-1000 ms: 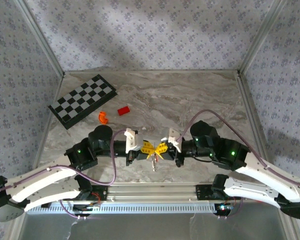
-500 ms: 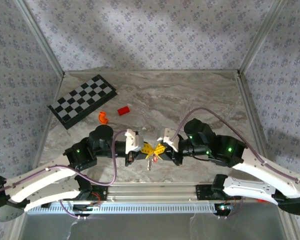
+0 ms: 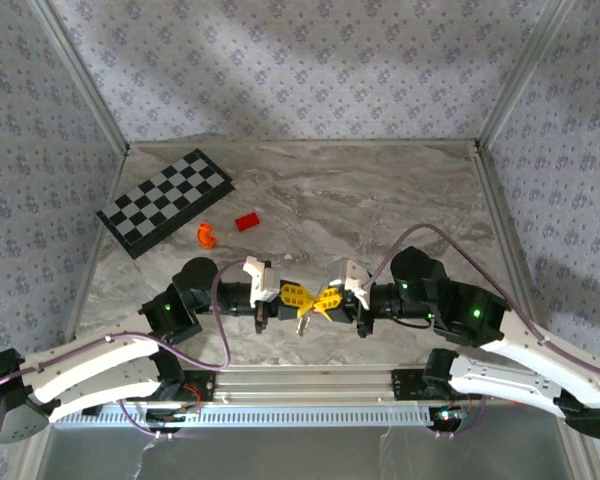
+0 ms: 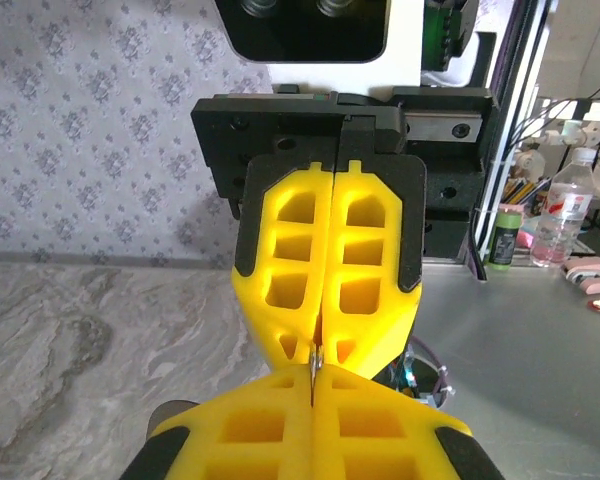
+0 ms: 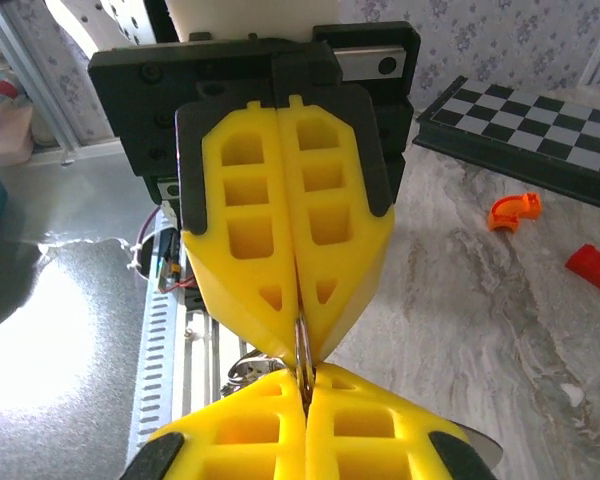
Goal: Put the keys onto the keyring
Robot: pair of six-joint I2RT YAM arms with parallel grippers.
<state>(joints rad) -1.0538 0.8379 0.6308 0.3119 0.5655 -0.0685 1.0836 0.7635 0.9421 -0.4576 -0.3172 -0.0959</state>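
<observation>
I have both grippers pinching the thin keyring with the keys [image 3: 302,327] dangling below, so next I open my right gripper, back it off and pinch the keyring again.
My left gripper [image 3: 293,296] and right gripper [image 3: 329,298] meet tip to tip well above the table. Both are shut on the thin metal keyring [image 5: 303,352], which runs edge-on from one pair of yellow fingers into the other. The left wrist view shows the keyring [image 4: 313,364] as a sliver of metal between my left gripper [image 4: 313,388] and the right one's fingers [image 4: 365,290]. The silvery keys [image 3: 302,322] dangle below the two tips. From the right wrist they [image 5: 238,368] peek out under my right gripper [image 5: 305,388]. The red tag shows between the yellow fingertips in the top external view.
A chessboard [image 3: 165,201] lies at the back left, with an orange curved piece [image 3: 206,235] and a red rectangular block [image 3: 246,222] beside it. The aluminium rail [image 3: 310,385] runs along the near edge right under the grippers.
The grippers stay tip to tip on the ring. The right arm swung left, then back right, and the left arm drew back a little. The dangling keys swayed.
</observation>
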